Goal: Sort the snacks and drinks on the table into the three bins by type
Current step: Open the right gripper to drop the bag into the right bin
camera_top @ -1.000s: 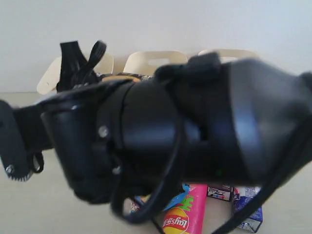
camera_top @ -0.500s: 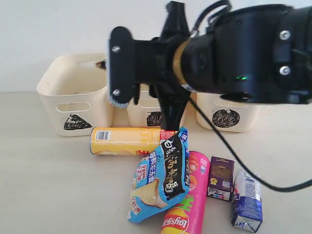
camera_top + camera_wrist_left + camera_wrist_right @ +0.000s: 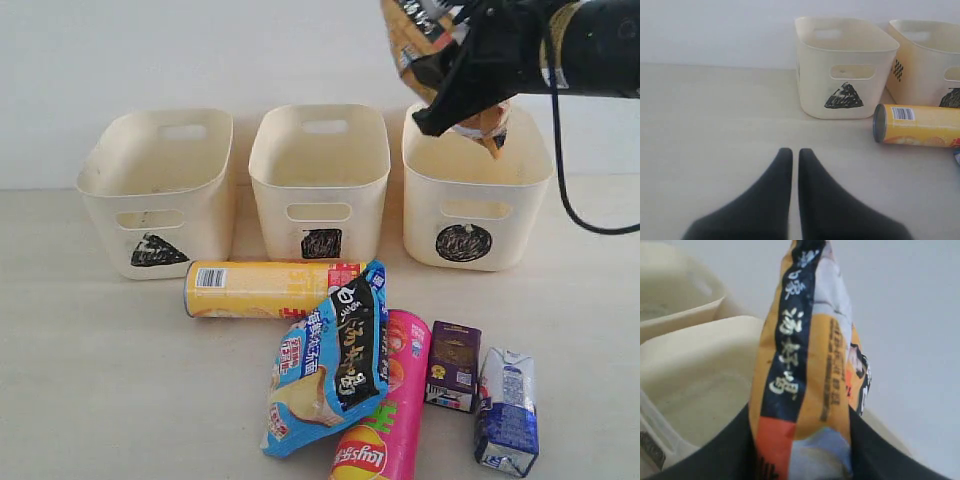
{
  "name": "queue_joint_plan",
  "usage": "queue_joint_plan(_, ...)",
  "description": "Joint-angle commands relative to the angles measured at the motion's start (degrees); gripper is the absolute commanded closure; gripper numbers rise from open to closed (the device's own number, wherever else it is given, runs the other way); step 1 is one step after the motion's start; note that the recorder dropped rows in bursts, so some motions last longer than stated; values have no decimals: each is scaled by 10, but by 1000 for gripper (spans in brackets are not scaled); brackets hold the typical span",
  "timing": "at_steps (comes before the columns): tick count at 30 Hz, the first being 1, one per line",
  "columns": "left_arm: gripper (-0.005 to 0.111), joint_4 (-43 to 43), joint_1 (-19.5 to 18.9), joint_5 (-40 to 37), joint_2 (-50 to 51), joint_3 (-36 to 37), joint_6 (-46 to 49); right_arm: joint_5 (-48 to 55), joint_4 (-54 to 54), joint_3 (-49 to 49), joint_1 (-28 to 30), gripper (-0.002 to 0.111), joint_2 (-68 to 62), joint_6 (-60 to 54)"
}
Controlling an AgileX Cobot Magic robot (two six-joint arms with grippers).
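Next, my right gripper releases the orange-white-black bag inside the circle bin (image 3: pixel 430 168), against its side nearest the square bin.
My right gripper (image 3: pixel 466 92) (image 3: pixel 801 427) is shut on the orange-white-black bag (image 3: pixel 415 35) (image 3: pixel 807 355) and holds it in the air over the circle bin (image 3: pixel 470 205) (image 3: pixel 700 375). The triangle bin (image 3: pixel 150 195) (image 3: pixel 845 70) and square bin (image 3: pixel 320 185) (image 3: pixel 932 60) stand beside it. In front of the bins lie the yellow can (image 3: pixel 262 288) (image 3: pixel 920 125), the blue-black bag (image 3: pixel 330 360), the pink Lay's can (image 3: pixel 385 425), the dark purple carton (image 3: pixel 453 365) and the blue-and-white carton (image 3: pixel 506 410). My left gripper (image 3: pixel 791 152) is shut and empty, low over the table (image 3: pixel 715 130), apart from the triangle bin.
A pale wall rises right behind the bins. Bare table (image 3: pixel 90 380) stretches left of the pile. The blue-black bag leans over the yellow can and the pink can. A black cable (image 3: pixel 570 190) hangs from the right arm.
The right arm, which filled the exterior view close to the camera, has swung up and to the right. It now holds the bag over the circle bin.
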State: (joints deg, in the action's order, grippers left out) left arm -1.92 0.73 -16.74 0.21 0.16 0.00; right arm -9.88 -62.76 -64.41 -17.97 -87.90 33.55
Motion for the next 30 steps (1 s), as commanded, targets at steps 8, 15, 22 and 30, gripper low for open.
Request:
queue_joint_plan(8,103,0,-2,4,-2,-2,-4,-89,264,-72,93,109,-129,82)
queue_joint_plan(15,103,0,-2,4,-2,-2,-4,-65,320,-116,94,108,-202,96)
queue_joint_plan(22,103,0,-2,4,-2,-2,-4,-46,322,-138,94,87,-248,96)
queue_joint_plan(30,103,0,-2,4,-2,-2,-4,-44,322,-141,94,32,-255,65)
